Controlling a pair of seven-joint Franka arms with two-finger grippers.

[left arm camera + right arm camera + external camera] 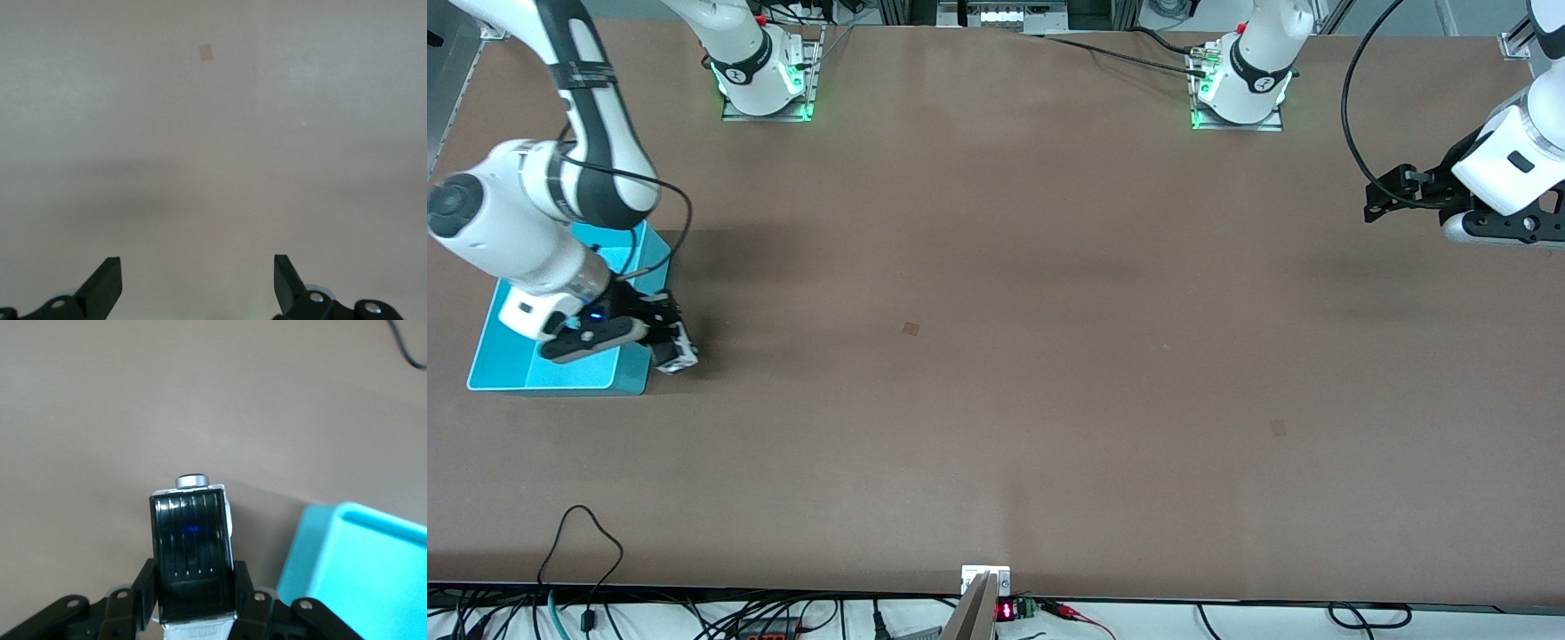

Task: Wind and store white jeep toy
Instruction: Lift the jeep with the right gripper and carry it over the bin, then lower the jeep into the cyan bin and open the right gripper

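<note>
Next, my right gripper lets go of the white jeep toy on the bottom around the middle of the cyan bin (594,300).
My right gripper (669,342) is shut on the white jeep toy (680,353), right beside the cyan bin (507,364) at the corner nearest the front camera. In the right wrist view the jeep (193,547) shows its black roof panel between the fingers (148,583), with the bin's rim (313,540) next to it. My left gripper (1392,191) is open and empty, held above the table at the left arm's end. Its black fingertips (107,283) stand wide apart over bare table.
The brown table (996,356) stretches between the two arms. Cables and a small display lie along the edge nearest the front camera. The arm bases stand along the farthest edge.
</note>
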